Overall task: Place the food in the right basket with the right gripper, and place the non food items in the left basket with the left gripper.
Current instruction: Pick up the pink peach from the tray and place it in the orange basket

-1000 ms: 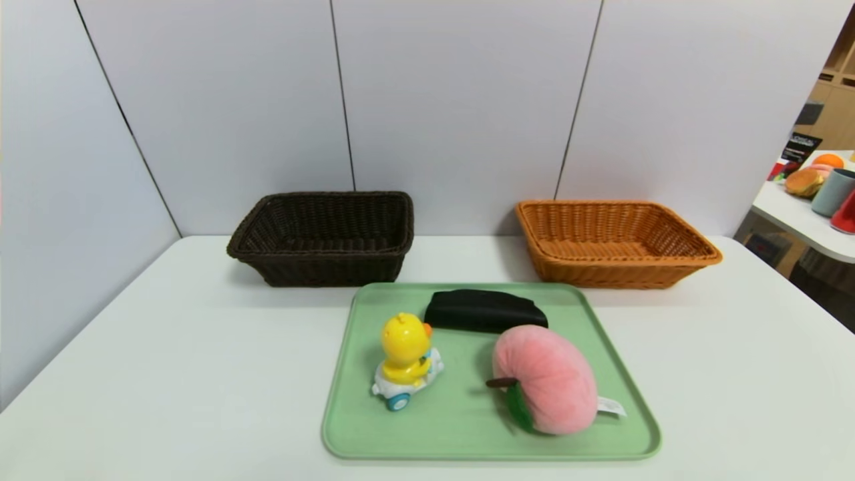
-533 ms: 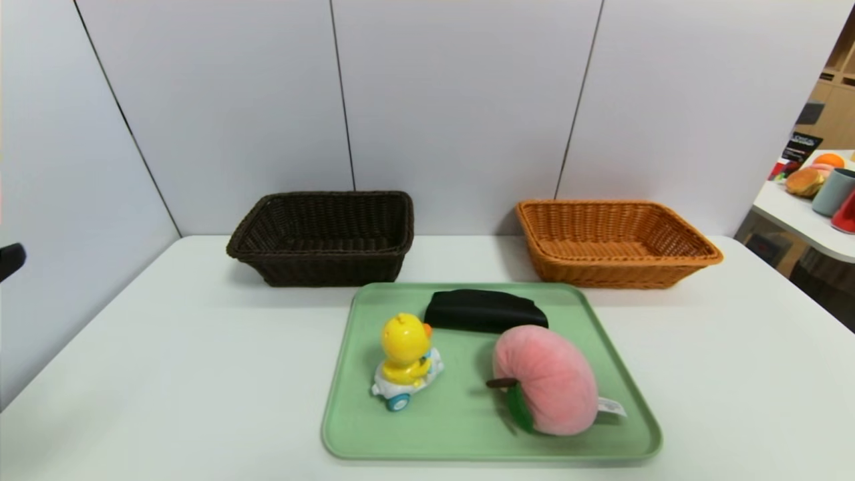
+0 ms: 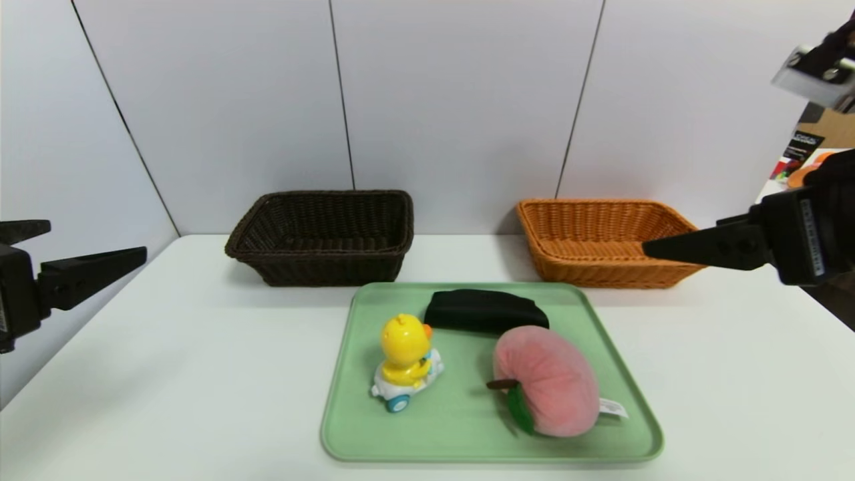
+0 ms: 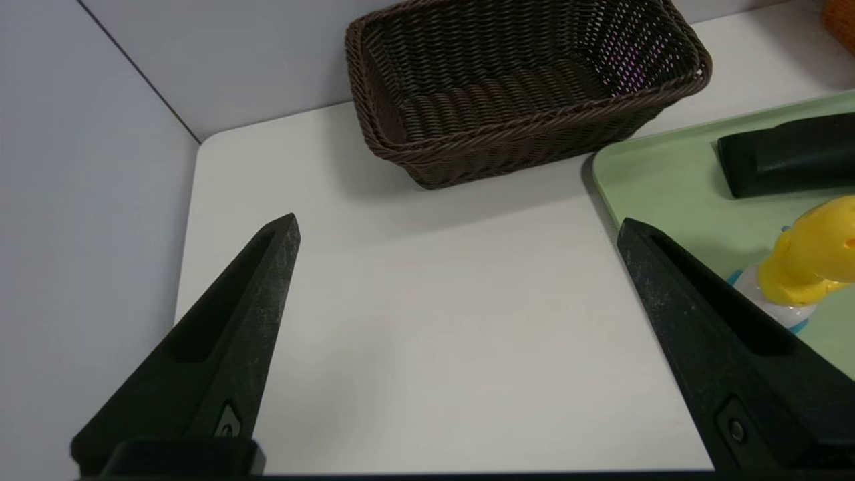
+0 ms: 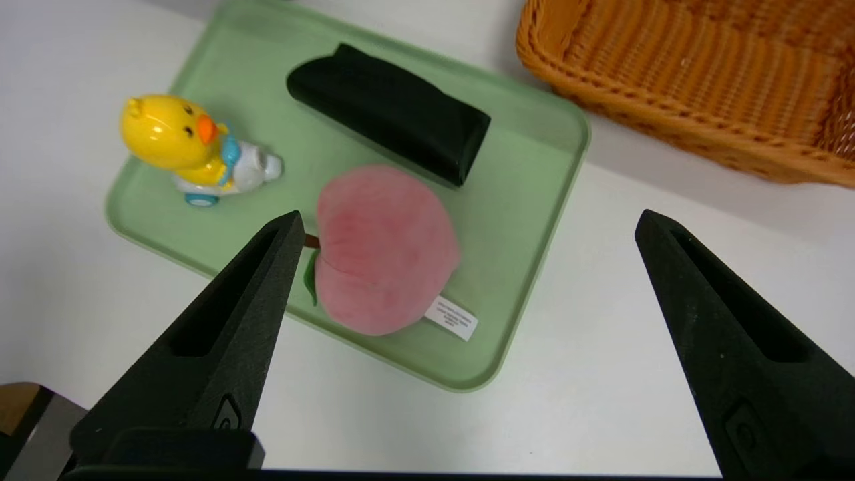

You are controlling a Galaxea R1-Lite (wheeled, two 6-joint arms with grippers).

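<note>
The robot's right gripper should close on the near half [image 3: 561, 403] [image 5: 378, 292] of the pink plush peach, with its fingers at the peach's green leaf and white tag.
A pink plush peach [image 3: 544, 381] lies on the right of a green tray [image 3: 467, 427], stem toward the yellow duck toy [image 3: 405, 357] on its white car at the tray's left. The black pouch [image 3: 485, 310] lies flat along the tray's far edge. The dark brown left basket [image 3: 320, 237] and the orange-tan right basket [image 3: 608, 244] stand behind the tray, both empty. My left gripper [image 4: 457, 224] hovers open above the table's left side. My right gripper [image 5: 469, 214] hovers open right of the tray, its one visible finger [image 3: 708, 245] crossing the orange basket's front.
Grey wall panels [image 3: 461, 100] close off the back and left of the white table [image 3: 167, 374]. The tray sits at the table's middle front, and the baskets stand close to the back wall.
Both arms have come into the head view from the sides, the left first and the right only now. Tray, toys, pouch and baskets have not moved.
</note>
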